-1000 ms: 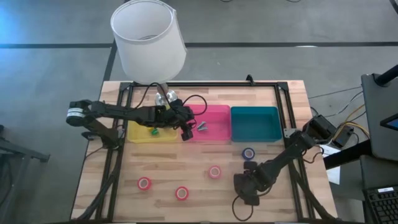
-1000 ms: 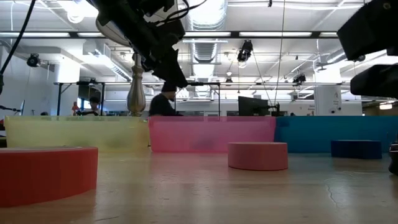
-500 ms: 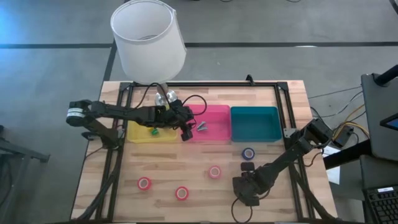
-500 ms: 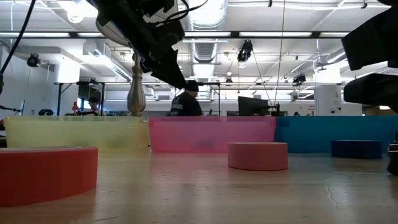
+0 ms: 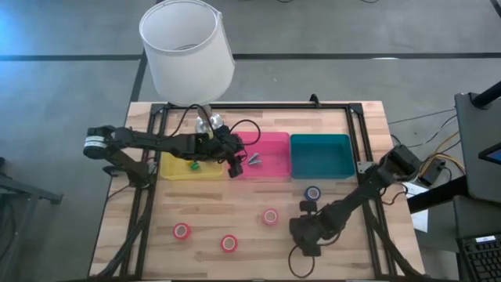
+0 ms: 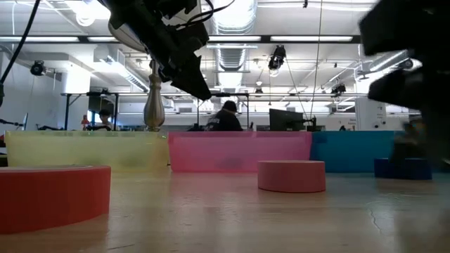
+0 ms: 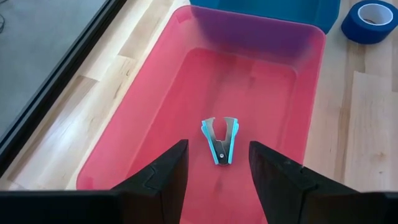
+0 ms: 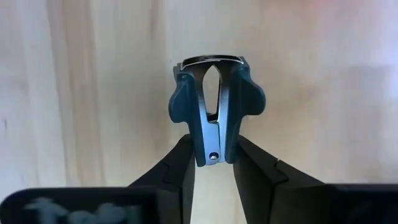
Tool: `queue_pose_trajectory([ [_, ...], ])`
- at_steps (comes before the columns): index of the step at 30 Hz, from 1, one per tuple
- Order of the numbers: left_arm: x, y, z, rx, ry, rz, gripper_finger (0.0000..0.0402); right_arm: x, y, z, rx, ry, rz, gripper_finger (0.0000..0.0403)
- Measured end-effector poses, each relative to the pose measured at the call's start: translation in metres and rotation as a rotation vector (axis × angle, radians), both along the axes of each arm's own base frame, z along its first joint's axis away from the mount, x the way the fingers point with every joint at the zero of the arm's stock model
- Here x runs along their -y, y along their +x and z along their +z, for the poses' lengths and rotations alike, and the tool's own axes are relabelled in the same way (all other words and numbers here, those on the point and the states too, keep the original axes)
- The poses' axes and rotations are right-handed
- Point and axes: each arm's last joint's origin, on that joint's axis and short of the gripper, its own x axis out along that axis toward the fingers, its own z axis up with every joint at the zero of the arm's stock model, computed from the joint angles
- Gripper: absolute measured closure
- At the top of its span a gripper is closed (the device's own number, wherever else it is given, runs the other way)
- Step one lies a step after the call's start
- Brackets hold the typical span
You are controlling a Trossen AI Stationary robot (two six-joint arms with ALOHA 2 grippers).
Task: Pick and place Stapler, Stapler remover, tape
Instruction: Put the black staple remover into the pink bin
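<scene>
Next, my right gripper lets the dark blue stapler remover go in the pink bin (image 5: 271, 160), toward the teal bin.
My right gripper (image 8: 214, 163) is low over the near right of the table, shut on a dark blue stapler remover (image 8: 214, 102). My left gripper (image 7: 217, 168) hangs open above the pink bin (image 5: 262, 174), where a light blue stapler remover (image 7: 221, 142) lies flat on the floor. Three red tape rolls (image 5: 182, 231) (image 5: 228, 243) (image 5: 270, 216) and a blue one (image 5: 313, 193) lie flat on the wood. A small green thing (image 5: 193, 165) lies in the yellow bin (image 5: 176, 174). My right gripper pinches the remover's narrow hinge end (image 8: 213, 152) between its two fingertips, one on each blue plastic grip. The fingers lie along the remover, whose claw end (image 8: 211, 62) points away from them toward the table's left. Whether it is clear of the table I cannot tell.
A teal bin (image 5: 321, 174) stands right of the pink one. A lamp with a big white shade (image 5: 186, 47) rises at the far left behind the yellow bin. A black frame (image 5: 356, 117) rims the table. People move in the room beyond.
My right gripper has shifted a little toward the table's left; in the low view that arm has come farther into the picture and is blurred. My left arm has kept still.
</scene>
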Motion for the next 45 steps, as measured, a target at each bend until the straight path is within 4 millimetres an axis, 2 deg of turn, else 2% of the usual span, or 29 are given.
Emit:
queue_pose_trajectory([
  [6,0.003,-0.002,0.003,0.007,-0.005,-0.014,0.0229,0.019,0.008,0.017,0.087,-0.051,-0.062,0.0317],
  [10,0.008,-0.006,0.01,0.029,-0.028,-0.056,0.0229,0.041,0.02,0.027,0.189,-0.159,-0.121,0.0318],
  [18,0.024,-0.019,0.029,0.081,-0.03,-0.114,0.0229,0.111,0.049,0.037,0.238,-0.417,-0.184,0.031],
  [21,0.032,-0.024,0.032,0.069,-0.031,-0.139,0.0229,0.136,0.06,0.046,0.241,-0.441,-0.213,0.0309],
  [27,0.044,-0.026,0.029,0.037,-0.04,-0.173,0.0229,0.172,0.077,0.068,0.263,-0.443,-0.227,0.0311],
  [30,0.051,-0.026,0.03,0.06,-0.093,-0.15,0.0229,0.198,0.081,0.062,0.238,-0.389,-0.317,0.0311],
  [33,0.062,-0.026,0.031,0.078,-0.113,-0.169,0.0229,0.223,0.081,0.046,0.173,-0.257,-0.397,0.0311],
  [36,0.072,-0.027,0.031,0.08,-0.109,-0.211,0.0229,0.241,0.081,0.03,0.119,-0.217,-0.455,0.0311],
  [40,0.081,-0.029,0.032,0.08,-0.105,-0.235,0.0229,0.254,0.082,0.019,0.08,-0.214,-0.458,0.0312],
  [45,0.085,-0.03,0.032,0.091,-0.105,-0.192,0.0229,0.261,0.083,0.012,0.061,-0.222,-0.435,0.0309],
])
